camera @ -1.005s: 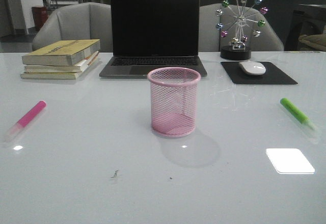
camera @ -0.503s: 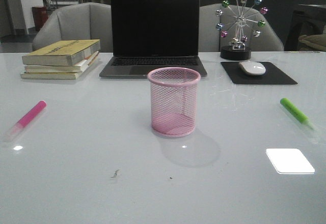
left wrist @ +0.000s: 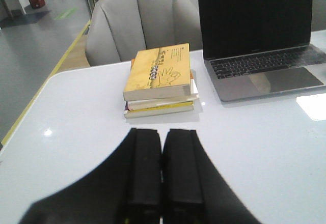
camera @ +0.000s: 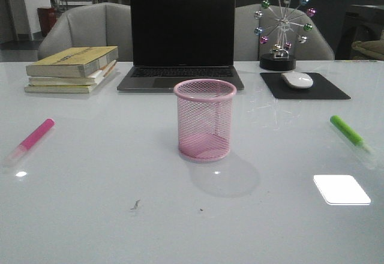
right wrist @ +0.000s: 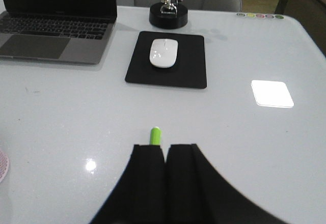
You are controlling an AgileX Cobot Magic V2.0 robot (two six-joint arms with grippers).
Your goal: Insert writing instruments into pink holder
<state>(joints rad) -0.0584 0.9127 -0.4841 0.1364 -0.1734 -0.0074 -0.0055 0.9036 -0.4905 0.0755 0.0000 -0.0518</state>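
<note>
The robot's right gripper will next go down to the green highlighter and close on the middle of its body (camera: 348,132), between its green end and pale cap.
The pink holder (camera: 204,120), an empty mesh cup, stands upright at the table's middle. Only a sliver of its base (right wrist: 2,166) shows in the right wrist view. The pink highlighter (camera: 33,138) lies flat on the table's left side, pale cap toward the front. Over on the right side lies the green highlighter (camera: 348,131). Its green end (right wrist: 155,135) pokes out past my right gripper (right wrist: 165,147), which is shut and hides the rest of it. My left gripper (left wrist: 162,132) is shut and empty over bare table. Neither gripper shows in the front view.
A stack of books (camera: 72,69) sits back left, and a laptop (camera: 182,42) stands open behind the holder. A white mouse (camera: 297,80) rests on a black pad (camera: 327,89) back right. A ferris-wheel ornament (camera: 279,30) stands behind it.
</note>
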